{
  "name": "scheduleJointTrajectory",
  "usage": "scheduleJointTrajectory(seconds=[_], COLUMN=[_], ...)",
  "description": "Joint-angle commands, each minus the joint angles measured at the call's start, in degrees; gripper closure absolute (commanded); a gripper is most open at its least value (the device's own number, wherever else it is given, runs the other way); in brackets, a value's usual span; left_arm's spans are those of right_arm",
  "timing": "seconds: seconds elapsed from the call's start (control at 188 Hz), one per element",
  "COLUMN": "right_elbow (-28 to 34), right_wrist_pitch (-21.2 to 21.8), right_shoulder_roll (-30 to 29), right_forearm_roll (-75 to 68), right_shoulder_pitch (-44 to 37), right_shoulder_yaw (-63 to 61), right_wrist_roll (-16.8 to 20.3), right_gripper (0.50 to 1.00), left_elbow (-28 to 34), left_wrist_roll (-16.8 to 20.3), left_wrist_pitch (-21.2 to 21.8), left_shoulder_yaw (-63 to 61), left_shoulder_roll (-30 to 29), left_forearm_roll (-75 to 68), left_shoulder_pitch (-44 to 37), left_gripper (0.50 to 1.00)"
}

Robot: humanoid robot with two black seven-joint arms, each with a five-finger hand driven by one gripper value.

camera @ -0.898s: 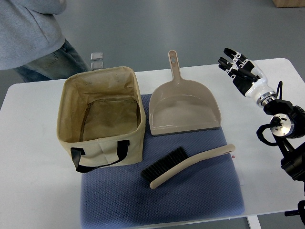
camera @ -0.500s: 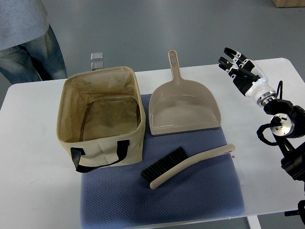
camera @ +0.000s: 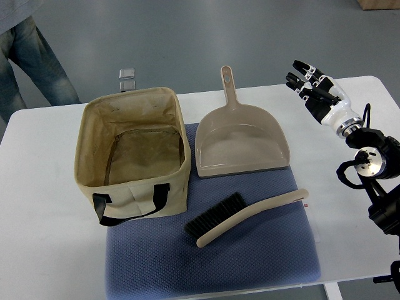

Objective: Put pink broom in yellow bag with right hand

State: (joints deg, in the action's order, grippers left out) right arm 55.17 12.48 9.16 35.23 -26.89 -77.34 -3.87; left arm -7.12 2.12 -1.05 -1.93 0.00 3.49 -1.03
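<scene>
The robot's right gripper should next grab the pink broom by the handle's outer end (camera: 282,199), away from the black bristles.
The broom (camera: 250,217) is a pale pinkish-beige hand brush with black bristles. It lies on the blue mat (camera: 212,262), handle pointing right. The bag (camera: 132,153) is a tan open-topped fabric box with black handles, standing at the mat's left, empty inside. My right hand (camera: 311,84) is above the table's far right, well up and right of the broom, fingers spread and holding nothing. The left arm is out of view.
A matching beige dustpan (camera: 240,140) lies behind the broom, handle pointing away. The white table (camera: 37,206) carries everything. A person's legs (camera: 28,59) stand at the far left beyond the table. A small clear object (camera: 127,77) lies on the floor.
The person behind the table has moved left and away. My right hand has barely shifted. The broom, bag and dustpan have not moved.
</scene>
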Motion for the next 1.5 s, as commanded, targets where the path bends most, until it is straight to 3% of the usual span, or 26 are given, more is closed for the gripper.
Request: scheduleJointTrajectory(seconds=[0.0,0.611,0.994,1.1,1.313,1.494], right_elbow=[0.0,0.6,0.6,0.6,0.6,0.6], right_wrist_pitch=[0.0,0.3,3.3,5.9,7.9,8.4], right_shoulder_roll=[0.0,2.5,3.5,3.8,6.2,13.5], right_forearm_roll=[0.1,0.3,0.9,0.9,0.9,0.4], right_shoulder_pitch=[-0.1,-0.9,-1.1,-1.6,-2.8,-6.4], right_shoulder_yaw=[0.0,-0.1,0.9,0.9,2.3,14.0], right_wrist_roll=[0.0,0.0,0.0,0.0,0.0,-2.3], right_gripper=[0.572,0.572,0.572,0.570,0.572,0.574], left_elbow=[0.0,0.0,0.0,0.0,0.0,0.0], left_wrist_roll=[0.0,0.0,0.0,0.0,0.0,0.0], left_wrist_pitch=[0.0,0.0,0.0,0.0,0.0,0.0], left_shoulder_yaw=[0.0,0.0,0.0,0.0,0.0,0.0], left_shoulder_roll=[0.0,0.0,0.0,0.0,0.0,0.0], left_forearm_roll=[0.0,0.0,0.0,0.0,0.0,0.0], left_shoulder_pitch=[0.0,0.0,0.0,0.0,0.0,0.0], left_gripper=[0.500,0.500,0.500,0.500,0.500,0.500])
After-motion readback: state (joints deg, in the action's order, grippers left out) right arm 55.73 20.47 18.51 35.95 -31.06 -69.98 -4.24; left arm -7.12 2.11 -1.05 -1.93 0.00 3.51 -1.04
